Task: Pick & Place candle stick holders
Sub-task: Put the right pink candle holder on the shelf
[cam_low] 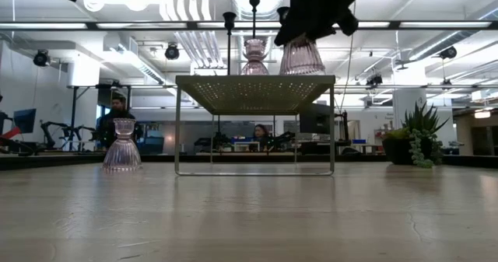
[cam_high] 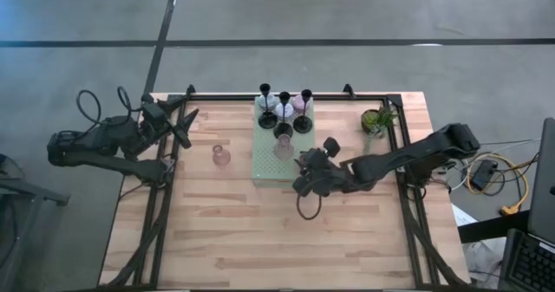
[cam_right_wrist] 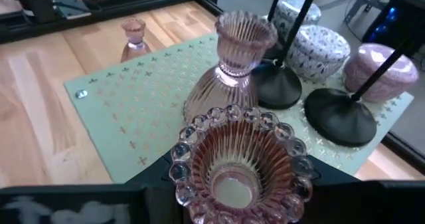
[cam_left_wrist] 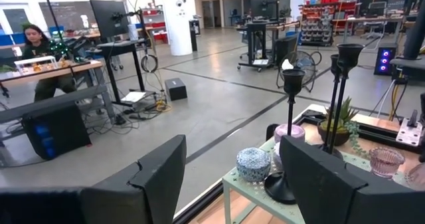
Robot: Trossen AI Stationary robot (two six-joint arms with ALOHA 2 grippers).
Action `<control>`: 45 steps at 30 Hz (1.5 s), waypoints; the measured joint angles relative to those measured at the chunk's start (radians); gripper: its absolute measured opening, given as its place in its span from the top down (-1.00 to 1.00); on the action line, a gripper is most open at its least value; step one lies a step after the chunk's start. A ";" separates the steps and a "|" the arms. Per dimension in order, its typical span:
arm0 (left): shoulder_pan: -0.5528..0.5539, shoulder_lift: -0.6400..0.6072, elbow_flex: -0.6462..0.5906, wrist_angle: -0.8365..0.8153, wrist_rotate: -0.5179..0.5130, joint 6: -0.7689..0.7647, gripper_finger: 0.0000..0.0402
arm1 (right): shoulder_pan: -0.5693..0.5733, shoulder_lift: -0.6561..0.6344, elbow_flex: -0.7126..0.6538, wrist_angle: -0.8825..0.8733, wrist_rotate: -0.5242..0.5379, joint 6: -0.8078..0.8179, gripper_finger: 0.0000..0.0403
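Observation:
Next, I let go of the pink glass holder in my right gripper, now at the stand's near corner, on the green stand (cam_high: 302,162) next to the upright pink glass holder.
A pale green perforated stand (cam_high: 270,164) carries three black thin-stemmed holders (cam_high: 284,119), round pastel holders (cam_right_wrist: 322,48) and one upright pink glass holder (cam_right_wrist: 229,64). Another pink glass holder (cam_high: 221,156) stands on its base on the wooden table, left of the stand. My right gripper (cam_high: 305,164) is at the stand's near right corner, shut on a third pink glass holder (cam_right_wrist: 242,164) with a beaded rim. My left gripper (cam_high: 182,123) is open and empty above the table's far left part, and the stand's holders show beyond its fingers (cam_left_wrist: 159,177). My right gripper pinches the pink holder between its two fingers, one on each side of its body below the beaded rim (cam_right_wrist: 182,177). The holder is upright, its cup open upward. In the low view its base (cam_low: 302,69) is level with the stand's top; whether it rests there I cannot tell.
A small green potted plant (cam_high: 377,119) stands at the table's far right. A dark frame (cam_high: 165,197) runs along the table's left, far and right sides. People sit at desks in the room beyond (cam_low: 117,118). Bare wood lies toward the near edge (cam_high: 277,240).

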 joint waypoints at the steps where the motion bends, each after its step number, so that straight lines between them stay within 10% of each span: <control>1: 0.000 0.000 0.000 0.000 0.000 0.005 -0.23 | 0.000 0.006 0.000 0.000 0.004 0.011 0.40; 45: 0.000 0.000 0.000 0.000 0.000 0.008 -0.23 | -0.048 0.008 -0.062 0.105 -0.016 0.008 0.40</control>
